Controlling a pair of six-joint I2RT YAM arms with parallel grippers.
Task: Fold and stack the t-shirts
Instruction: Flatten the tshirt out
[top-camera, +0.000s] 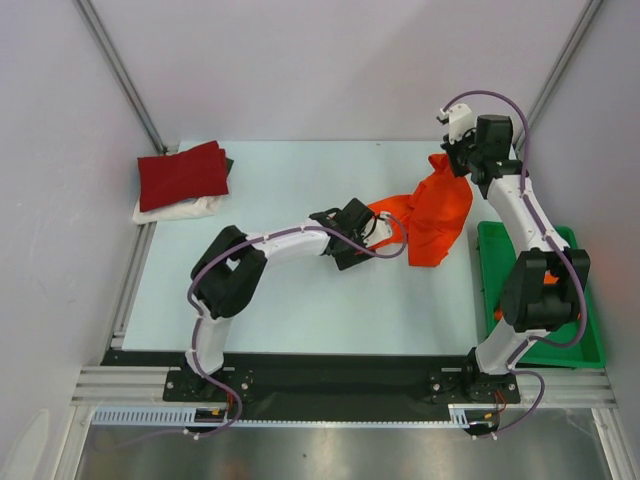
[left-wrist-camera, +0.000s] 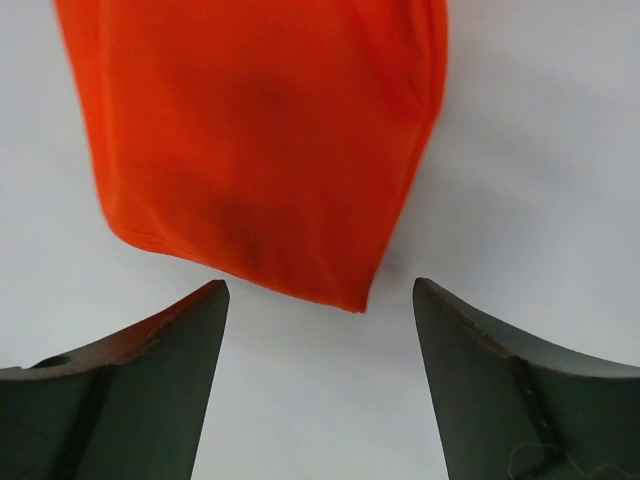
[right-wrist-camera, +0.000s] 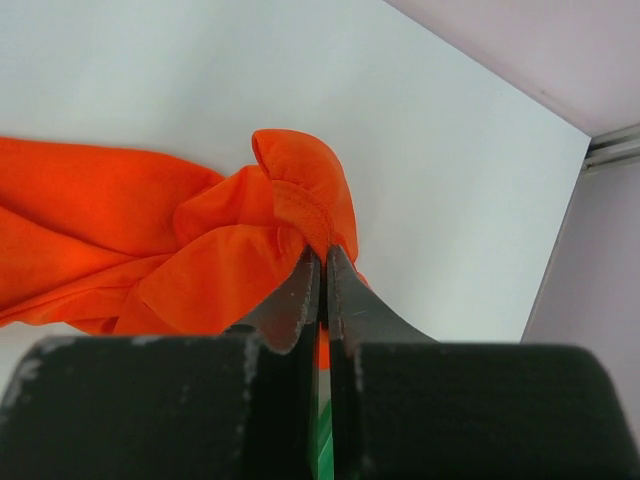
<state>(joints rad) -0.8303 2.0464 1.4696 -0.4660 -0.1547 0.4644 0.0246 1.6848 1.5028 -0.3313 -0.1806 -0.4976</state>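
Observation:
My left gripper's fingers barely reach the orange t-shirt's loose corner, so I will line that gripper up and take more of that corner (left-wrist-camera: 325, 255) before I stretch the t-shirt.
A bright orange t-shirt (top-camera: 437, 215) hangs bunched at the right of the table, lifted at its top. My right gripper (top-camera: 452, 160) is shut on a hem of the orange t-shirt (right-wrist-camera: 300, 205) and holds it above the table. My left gripper (top-camera: 378, 232) is open and empty, low over the table, with a hanging corner of the orange t-shirt (left-wrist-camera: 270, 140) just beyond its fingertips (left-wrist-camera: 205, 310). A folded dark red t-shirt (top-camera: 182, 173) lies on a folded white one (top-camera: 180, 209) at the far left.
A green plastic bin (top-camera: 580, 345) stands at the right edge of the table beside the right arm. The walls of the enclosure stand close behind and to both sides.

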